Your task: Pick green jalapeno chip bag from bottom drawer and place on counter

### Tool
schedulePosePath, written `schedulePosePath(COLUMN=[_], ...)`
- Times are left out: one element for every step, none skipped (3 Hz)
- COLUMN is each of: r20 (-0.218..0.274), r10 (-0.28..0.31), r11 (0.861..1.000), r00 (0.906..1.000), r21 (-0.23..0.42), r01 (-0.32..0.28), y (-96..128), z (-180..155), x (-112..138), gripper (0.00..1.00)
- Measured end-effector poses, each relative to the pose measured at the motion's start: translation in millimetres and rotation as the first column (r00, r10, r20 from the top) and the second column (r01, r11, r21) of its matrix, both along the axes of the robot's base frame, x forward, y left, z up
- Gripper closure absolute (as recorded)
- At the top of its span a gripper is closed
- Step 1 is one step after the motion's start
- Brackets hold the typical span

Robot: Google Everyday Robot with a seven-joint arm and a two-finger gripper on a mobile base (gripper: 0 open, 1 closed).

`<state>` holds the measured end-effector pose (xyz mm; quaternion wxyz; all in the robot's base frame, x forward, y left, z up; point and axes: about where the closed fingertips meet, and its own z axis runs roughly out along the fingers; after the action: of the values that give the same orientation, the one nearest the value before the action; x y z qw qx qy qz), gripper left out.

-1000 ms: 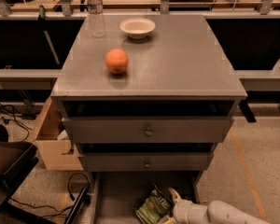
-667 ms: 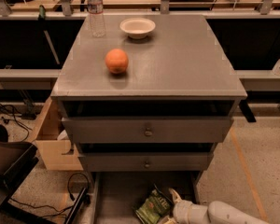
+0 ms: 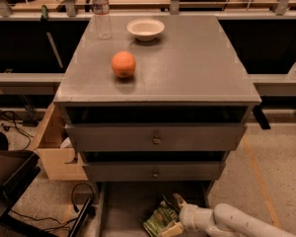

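I should grip the chip bag's far end [image 3: 168, 207], toward the closed drawers, so the green jalapeno chip bag can hang.
The green jalapeno chip bag [image 3: 159, 218] lies in the open bottom drawer [image 3: 121, 212] at the lower edge of the camera view, towards the drawer's right side. My gripper [image 3: 175, 214], on a white arm that comes in from the lower right, is at the bag's right edge with one finger above it and one below. The bag rests low in the drawer. The counter [image 3: 187, 63] is the grey top of the cabinet above.
On the counter stand an orange fruit [image 3: 123, 64], a white bowl [image 3: 145, 29] and a clear water bottle [image 3: 101, 11]. Two upper drawers with round knobs [image 3: 156, 140] are closed. A cardboard box [image 3: 53, 147] sits left of the cabinet, with cables on the floor.
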<state>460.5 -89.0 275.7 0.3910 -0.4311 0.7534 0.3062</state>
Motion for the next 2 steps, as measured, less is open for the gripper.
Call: schedulePosePath(r20=[-0.014,-0.027], r10=[0.023,0.035], r11=[1.0,0.998], r00=[0.9996,0.999], r21=[-0.014,-0.054], r01=[-0.023,-0.037], y=[-4,-8], z=[-27,-57], x=[22,32], gripper=[0.0,0.0])
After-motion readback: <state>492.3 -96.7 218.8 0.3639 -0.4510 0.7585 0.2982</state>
